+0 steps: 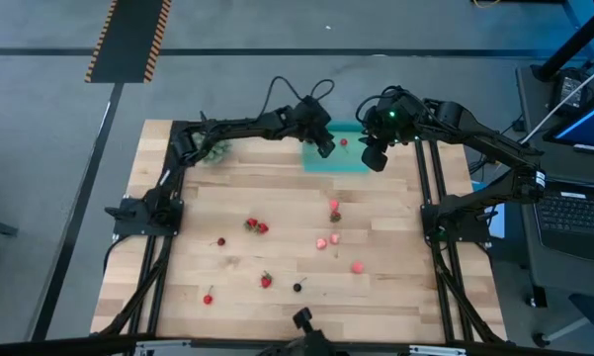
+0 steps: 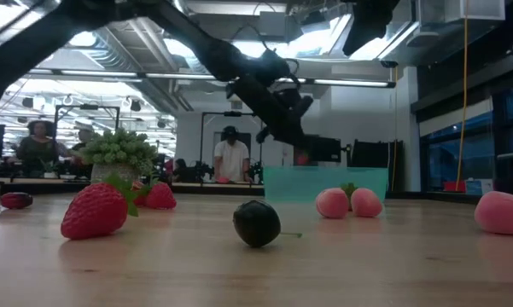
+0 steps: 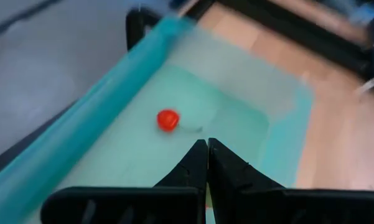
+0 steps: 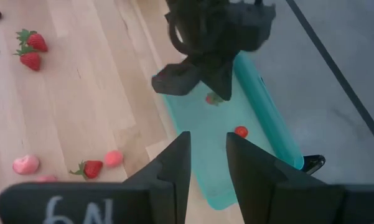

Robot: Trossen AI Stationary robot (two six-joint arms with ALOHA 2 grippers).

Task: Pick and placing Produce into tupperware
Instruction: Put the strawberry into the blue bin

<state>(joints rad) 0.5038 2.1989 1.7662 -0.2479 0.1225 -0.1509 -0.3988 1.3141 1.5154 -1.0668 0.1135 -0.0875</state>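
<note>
My left gripper has the small strawberry. It will put it down between the red piece and the tupperware's end (image 1: 318,141) nearest the leafy clump.
The teal tupperware (image 1: 356,164) lies at the table's far edge, with one red piece (image 1: 344,141) inside it. My left gripper (image 1: 325,149) hangs over the tray's left half, shut, with a small strawberry (image 4: 213,98) at its fingertips. My right gripper (image 4: 208,155) hovers open and empty above the tray's right end. Several pieces of produce lie on the wood: red strawberries (image 1: 256,225), pink pieces (image 1: 328,240) and a dark berry (image 1: 297,288). My left gripper has the small strawberry (image 2: 301,158) at the very tips of its shut fingers, which slant down from the table's left. The fruit hangs just above the tray's rim, clear of the tray floor. In its own wrist view the fingers (image 3: 199,163) hide the place of contact.
A bushy green leafy clump (image 1: 215,150) stands at the far left of the table, beside the left arm. Black frame rails (image 1: 433,198) run along both sides of the table. The two grippers are close together over the tray.
</note>
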